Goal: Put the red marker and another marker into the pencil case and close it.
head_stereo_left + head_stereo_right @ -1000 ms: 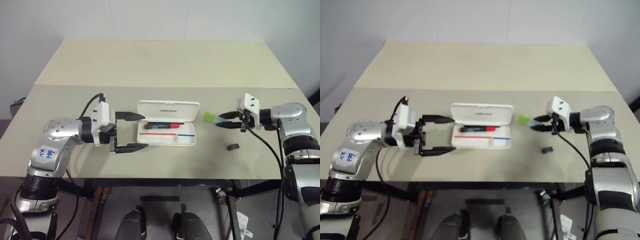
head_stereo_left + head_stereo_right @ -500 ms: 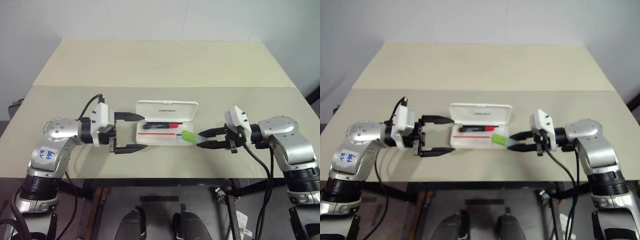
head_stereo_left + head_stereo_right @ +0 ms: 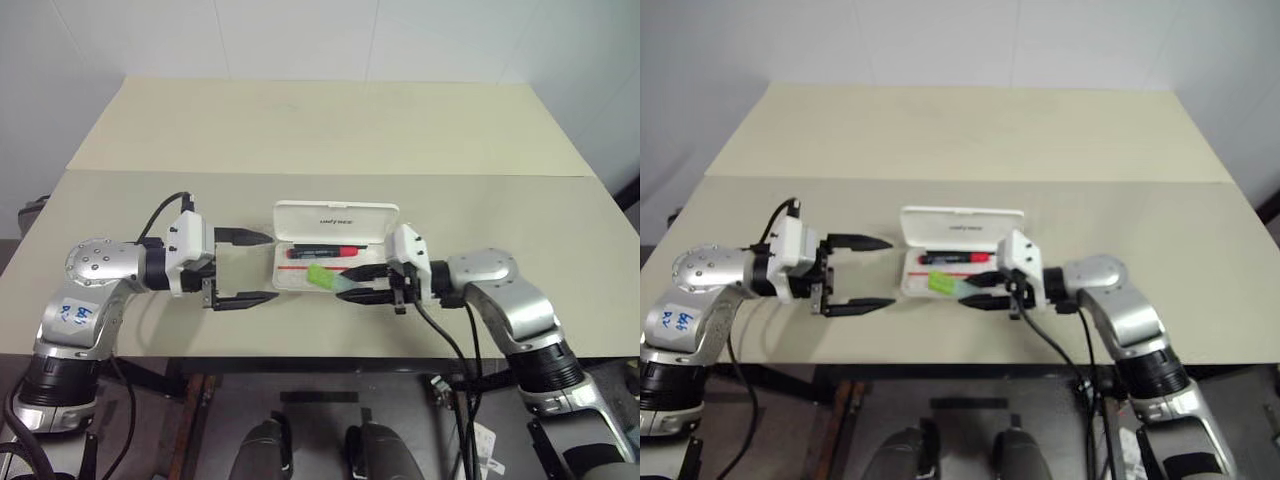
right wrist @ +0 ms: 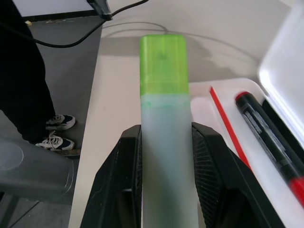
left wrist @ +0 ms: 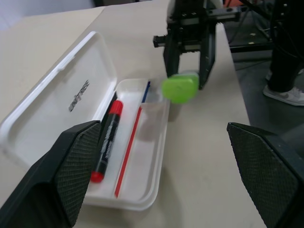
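The pencil case's front slot [image 3: 318,281] runs along the case's thin red strip. Next, I let go of the light-green marker there with my right gripper.
The white pencil case [image 3: 336,218] lies open at the table's middle, lid tipped back. Inside its tray rests the red marker [image 3: 325,252], lengthwise along the far side. My right gripper [image 3: 343,285] comes in from the right, shut on the light-green marker [image 3: 322,276], whose cap end hangs over the front half of the tray. The right wrist view has the green marker [image 4: 164,95] pinched between both fingers, with the red marker [image 4: 270,142] beside it. My left gripper [image 3: 272,266] stands open just left of the case, nothing between its fingers.
The table's front edge [image 3: 320,352] runs close below both grippers. A second table [image 3: 320,120] adjoins at the back. A person's shoes [image 4: 59,122] stand on the floor beyond the table's front edge.
My right gripper has carried the green marker leftward from right of the case to above its tray. The left gripper has drawn slightly left, still open.
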Controlling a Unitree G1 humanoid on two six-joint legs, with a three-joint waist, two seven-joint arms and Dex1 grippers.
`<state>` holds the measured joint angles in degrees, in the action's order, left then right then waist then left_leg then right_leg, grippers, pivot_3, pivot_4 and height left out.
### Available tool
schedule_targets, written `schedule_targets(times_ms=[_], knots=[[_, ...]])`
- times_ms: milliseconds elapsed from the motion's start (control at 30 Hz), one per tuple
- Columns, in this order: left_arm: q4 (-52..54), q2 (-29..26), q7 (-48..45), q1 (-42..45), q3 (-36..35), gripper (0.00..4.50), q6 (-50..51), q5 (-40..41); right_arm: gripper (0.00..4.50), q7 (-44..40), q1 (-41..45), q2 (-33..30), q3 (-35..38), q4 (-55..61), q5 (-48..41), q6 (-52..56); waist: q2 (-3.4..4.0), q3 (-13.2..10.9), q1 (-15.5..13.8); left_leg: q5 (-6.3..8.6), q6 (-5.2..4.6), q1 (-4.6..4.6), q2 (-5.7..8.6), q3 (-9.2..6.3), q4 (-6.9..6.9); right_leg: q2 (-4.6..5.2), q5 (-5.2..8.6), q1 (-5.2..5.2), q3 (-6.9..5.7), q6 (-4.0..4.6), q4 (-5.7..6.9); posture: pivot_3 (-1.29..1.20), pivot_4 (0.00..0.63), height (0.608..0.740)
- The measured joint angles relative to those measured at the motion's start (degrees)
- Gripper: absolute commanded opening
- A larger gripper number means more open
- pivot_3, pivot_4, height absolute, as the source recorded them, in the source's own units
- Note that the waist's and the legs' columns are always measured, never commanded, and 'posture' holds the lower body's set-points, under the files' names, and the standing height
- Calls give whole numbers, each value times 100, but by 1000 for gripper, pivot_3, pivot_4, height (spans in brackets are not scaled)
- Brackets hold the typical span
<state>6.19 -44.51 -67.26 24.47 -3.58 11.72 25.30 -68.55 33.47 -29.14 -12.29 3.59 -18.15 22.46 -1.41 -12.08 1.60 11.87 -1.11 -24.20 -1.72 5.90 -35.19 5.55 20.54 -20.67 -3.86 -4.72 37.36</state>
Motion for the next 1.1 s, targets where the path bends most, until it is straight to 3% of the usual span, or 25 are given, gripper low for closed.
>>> schedule_targets(times_ms=[533,1100], knots=[[-35,-138,102,-156,-62,4500,-199,-89,1086,-225,1130,831,-486,-1922,613,-1185,-1,1,17,0,1,0,-1,3,4,-1,0,-6,1,0,5,0,150,740],[-11,-138,251,-206,-72,4500,-190,-89,1086,-412,1594,1221,-531,-3077,929,-2026,-1,1,26,0,2,0,-1,4,5,-1,0,-8,2,0,8,0,150,740]])
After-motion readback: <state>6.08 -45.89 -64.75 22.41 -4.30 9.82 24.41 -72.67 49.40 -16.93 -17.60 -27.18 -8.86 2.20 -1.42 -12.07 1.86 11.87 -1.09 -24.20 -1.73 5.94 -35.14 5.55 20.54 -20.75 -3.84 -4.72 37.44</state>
